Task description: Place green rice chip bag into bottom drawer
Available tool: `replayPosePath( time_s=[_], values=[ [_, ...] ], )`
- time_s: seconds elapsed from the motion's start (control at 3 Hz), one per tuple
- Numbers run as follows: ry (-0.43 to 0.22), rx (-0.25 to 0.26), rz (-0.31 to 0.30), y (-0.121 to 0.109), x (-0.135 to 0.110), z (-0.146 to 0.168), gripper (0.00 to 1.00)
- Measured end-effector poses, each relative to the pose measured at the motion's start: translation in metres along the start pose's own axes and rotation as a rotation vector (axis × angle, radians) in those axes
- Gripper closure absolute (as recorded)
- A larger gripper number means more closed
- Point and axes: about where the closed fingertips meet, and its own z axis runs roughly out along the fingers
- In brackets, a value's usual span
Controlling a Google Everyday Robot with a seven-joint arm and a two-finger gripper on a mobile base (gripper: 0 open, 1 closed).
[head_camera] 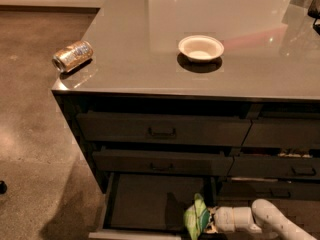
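The robot's gripper will release the green rice chip bag near the middle of the open bottom drawer's dark bottom (pixel 179 203).
The green rice chip bag (pixel 196 218) is a light-green pouch held upright over the right part of the open bottom drawer (pixel 145 201), up above its rim. My gripper (pixel 209 220) comes in from the right on a white arm and is shut on the bag's right side. The drawer is pulled out, with a pale front edge at the bottom of the view. The bag's lower end is cut off by the view's edge.
On the grey countertop (pixel 150 59) lie a gold-silver can (pixel 72 55) on its side at the left corner and a white bowl (pixel 201 47) in the middle. Two shut drawers with bar handles (pixel 161 132) sit above the open one. More drawers stand to the right.
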Motion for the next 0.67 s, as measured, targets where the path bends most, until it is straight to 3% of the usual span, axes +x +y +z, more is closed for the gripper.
replayPosePath(
  time_s=[0.67],
  values=[
    [0.021,0.028,0.013,-0.0041,0.0025,0.0075,1.00]
  ],
)
